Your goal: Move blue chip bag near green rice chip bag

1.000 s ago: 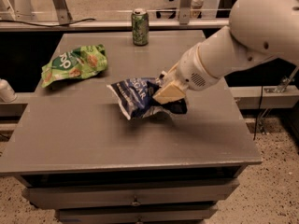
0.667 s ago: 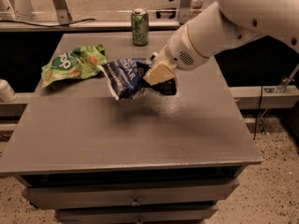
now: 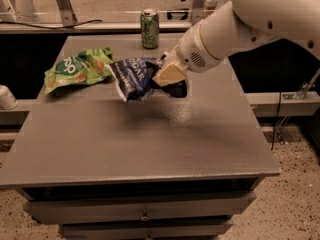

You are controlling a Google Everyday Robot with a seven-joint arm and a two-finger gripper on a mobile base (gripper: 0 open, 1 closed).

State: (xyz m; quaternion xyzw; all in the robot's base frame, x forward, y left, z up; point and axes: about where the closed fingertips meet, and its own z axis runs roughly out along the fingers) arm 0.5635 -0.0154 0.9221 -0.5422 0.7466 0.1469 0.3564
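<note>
I should let go of the blue chip bag once it is against the green rice chip bag's edge (image 3: 125,65), on the can's side. The blue bag is held just above the table.
The blue chip bag (image 3: 136,77) is dark navy with white lettering, crumpled, and held just above the grey table (image 3: 140,139). My gripper (image 3: 167,74) is shut on its right side, coming in from the right on the white arm. The green rice chip bag (image 3: 77,68) lies flat at the back left of the table. The blue bag's left edge hangs right next to the green bag's right end, nearly touching it.
A green drink can (image 3: 149,29) stands upright at the table's back edge, just behind the blue bag. A metal frame and rails run behind the table. Drawers sit under the front edge. A white object (image 3: 6,98) is at the far left.
My gripper has lifted the blue chip bag off the middle of the table and carried it back and left, until it is beside the green bag.
</note>
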